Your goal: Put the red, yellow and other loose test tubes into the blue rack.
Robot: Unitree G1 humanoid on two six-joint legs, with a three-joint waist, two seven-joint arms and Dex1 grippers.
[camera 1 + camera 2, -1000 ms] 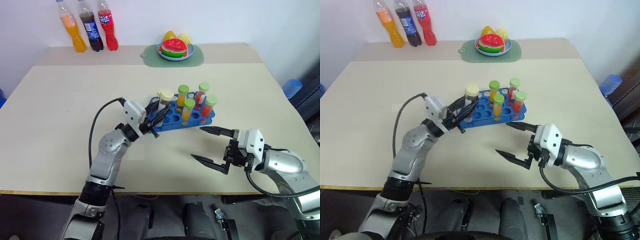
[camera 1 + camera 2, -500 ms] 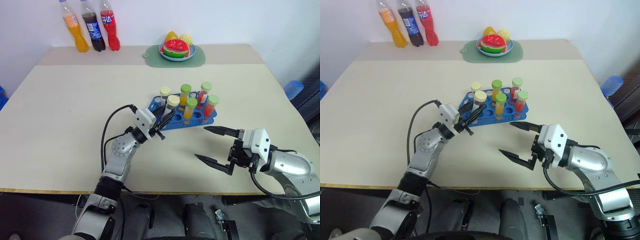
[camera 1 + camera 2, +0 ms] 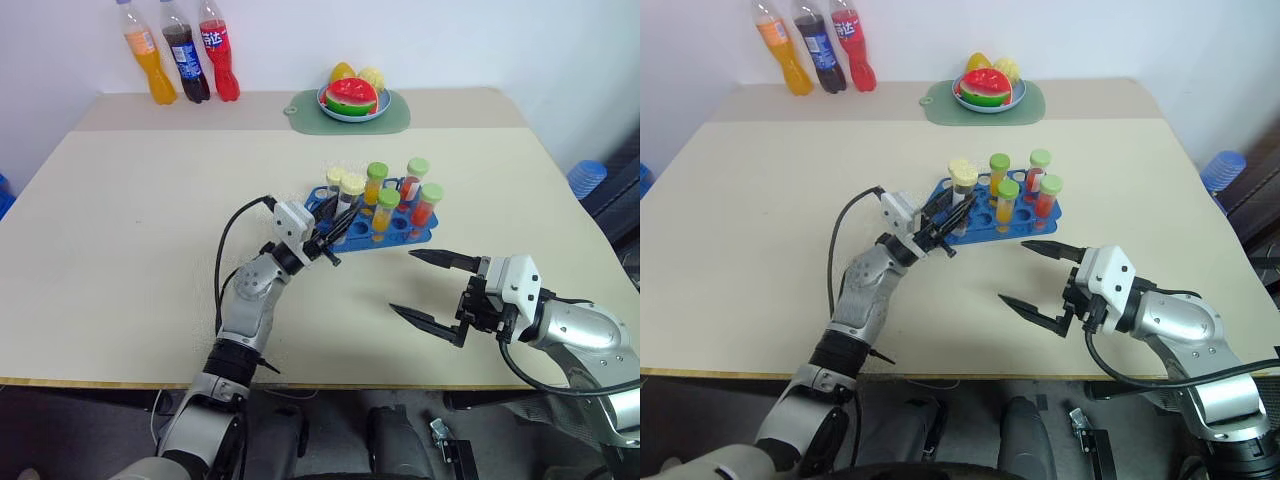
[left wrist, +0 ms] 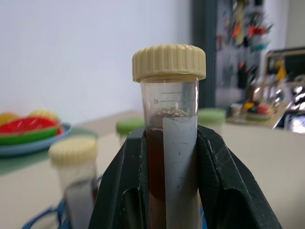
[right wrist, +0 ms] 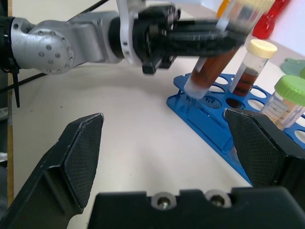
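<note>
Next, my left gripper releases the dark brown tube in the blue rack's near row (image 3: 341, 237), before the other cream-capped tube.
My left gripper (image 3: 334, 226) is shut on a clear test tube (image 4: 169, 143) of dark brown liquid with a cream cap (image 3: 352, 183). It holds the tube slightly tilted over the left end of the blue rack (image 3: 398, 236), and the tube's lower tip (image 5: 195, 90) is at the rack's near-left holes. In the rack stand another cream-capped tube (image 5: 250, 67) and several green-capped tubes of orange and red liquid (image 3: 388, 212). My right gripper (image 3: 402, 282) hangs open just in front of the rack's right end, with nothing between its fingers.
Three soda bottles (image 3: 180, 55) stand at the table's far left corner. A fruit plate (image 3: 352, 98) sits on a green mat (image 3: 398, 118) at the far middle. A blue stack (image 3: 586, 176) stands off the table's right side.
My left gripper has carried the brown tube to the right and farther out, up to the rack's left end. The right gripper has stayed in place, open.
</note>
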